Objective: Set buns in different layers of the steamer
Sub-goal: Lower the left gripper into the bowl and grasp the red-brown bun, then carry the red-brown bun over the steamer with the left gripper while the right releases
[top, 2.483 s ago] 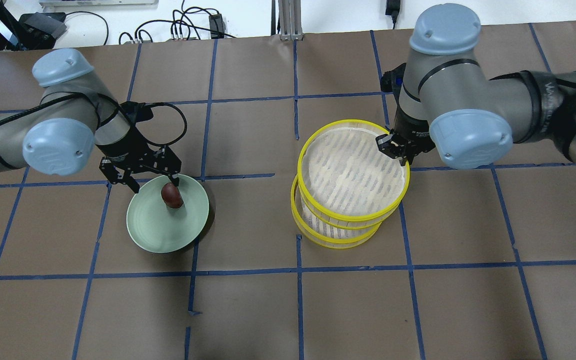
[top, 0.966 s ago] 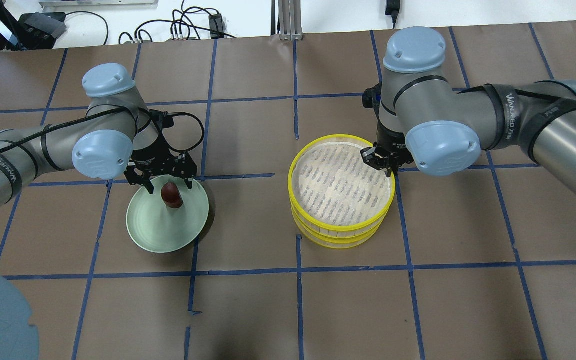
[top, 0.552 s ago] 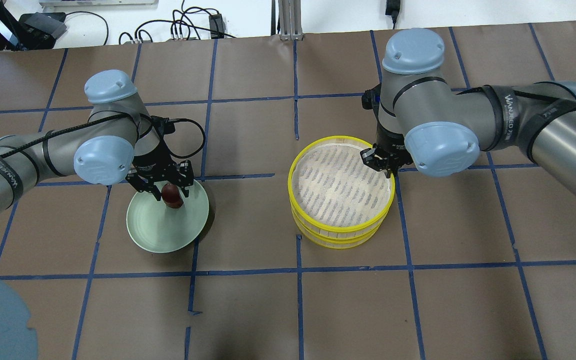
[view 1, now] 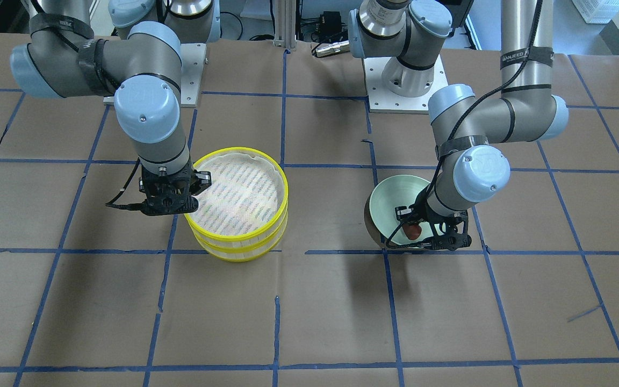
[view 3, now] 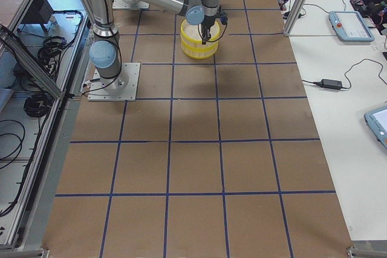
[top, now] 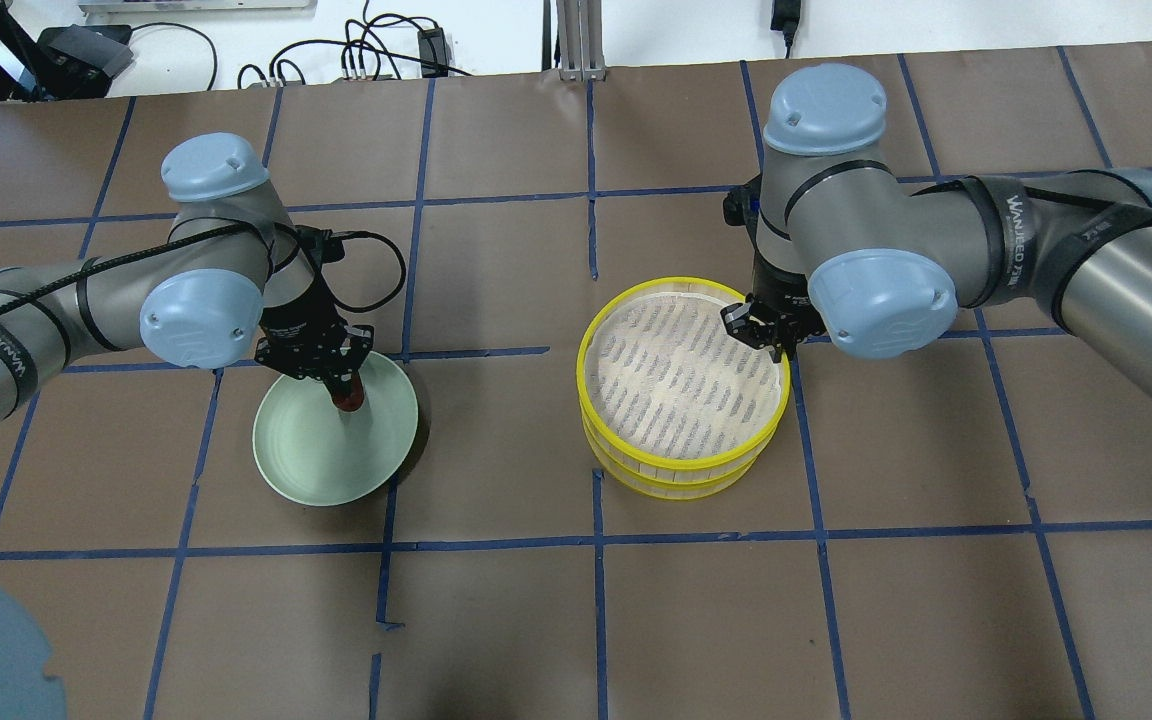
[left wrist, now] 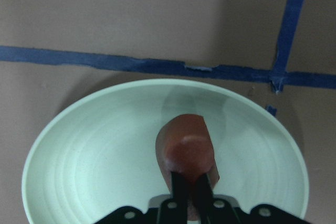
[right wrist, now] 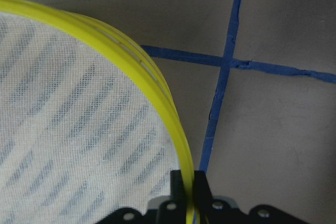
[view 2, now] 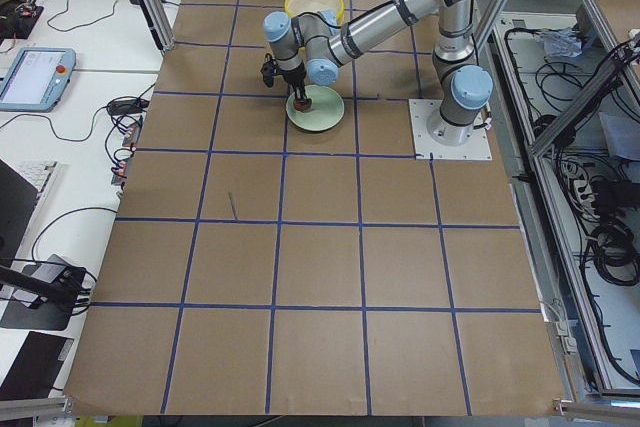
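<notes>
My left gripper should release the reddish-brown bun on the top tray's white slatted base (view 1: 236,175), toward the white mounts of my arms. The bun is still on the green plate.
The reddish-brown bun (top: 347,398) lies at the far side of the pale green plate (top: 311,455). My left gripper (top: 343,384) is shut on it; the left wrist view shows the fingertips (left wrist: 180,187) pinching the bun (left wrist: 184,148) over the plate (left wrist: 89,166). The steamer (top: 676,390) stands as two stacked yellow-rimmed trays, and the top tray's white slatted base is bare. My right gripper (top: 774,336) is shut on the top tray's yellow rim (right wrist: 134,64) at its far right edge. The white bun shows in no view.
Brown paper with a blue tape grid covers the table (top: 496,600). The plate (view 1: 393,196) and steamer (view 1: 239,196) stand about one grid square apart. Cables and a metal post (top: 576,40) lie beyond the far edge.
The top tray, earlier offset over the lower one, now sits lined up on it. My left gripper came down around the reddish-brown bun and shut on it.
</notes>
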`<state>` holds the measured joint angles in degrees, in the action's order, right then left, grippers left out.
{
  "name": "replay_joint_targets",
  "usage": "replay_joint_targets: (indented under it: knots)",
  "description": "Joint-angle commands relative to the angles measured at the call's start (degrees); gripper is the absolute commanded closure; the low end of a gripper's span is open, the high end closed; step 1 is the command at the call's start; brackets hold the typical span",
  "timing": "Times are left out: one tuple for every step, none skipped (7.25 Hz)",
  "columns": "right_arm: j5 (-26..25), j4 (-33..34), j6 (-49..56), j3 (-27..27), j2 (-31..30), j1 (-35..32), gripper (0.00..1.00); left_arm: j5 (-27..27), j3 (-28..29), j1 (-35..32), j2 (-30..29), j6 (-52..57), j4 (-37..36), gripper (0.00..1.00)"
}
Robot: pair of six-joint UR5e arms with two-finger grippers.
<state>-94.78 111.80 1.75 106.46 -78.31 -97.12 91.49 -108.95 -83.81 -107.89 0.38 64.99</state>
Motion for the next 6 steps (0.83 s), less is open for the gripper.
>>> replay_joint_targets:
  knots:
    - [-0.1,0.1,0.1,0.4,0.0,0.0,0.88,1.1,0.5,-0.4,2.9,-0.2,0.5,0.89]
    - [-0.3,0.0,0.4,0.4,0.0,0.0,0.71,0.7,0.8,-0.8,4.1,-0.5,0.4,0.89]
    - [-1.3,0.0,0.5,0.3,0.0,0.0,0.02,0.3,1.6,-1.7,5.1,-0.6,0.4,0.88]
    - [-1.4,-0.3,0.6,0.3,-0.1,0.0,0.00,0.1,3.5,-3.6,6.0,-1.4,0.5,0.88]
    - [-1.4,-1.0,0.7,-0.5,-0.8,0.3,0.00,0.0,6.3,-7.2,6.3,-4.2,0.8,0.88]
    - [-1.4,-2.0,1.1,-1.9,-2.5,0.6,0.00,-2.8,8.6,-11.0,6.3,-9.8,1.4,0.88]
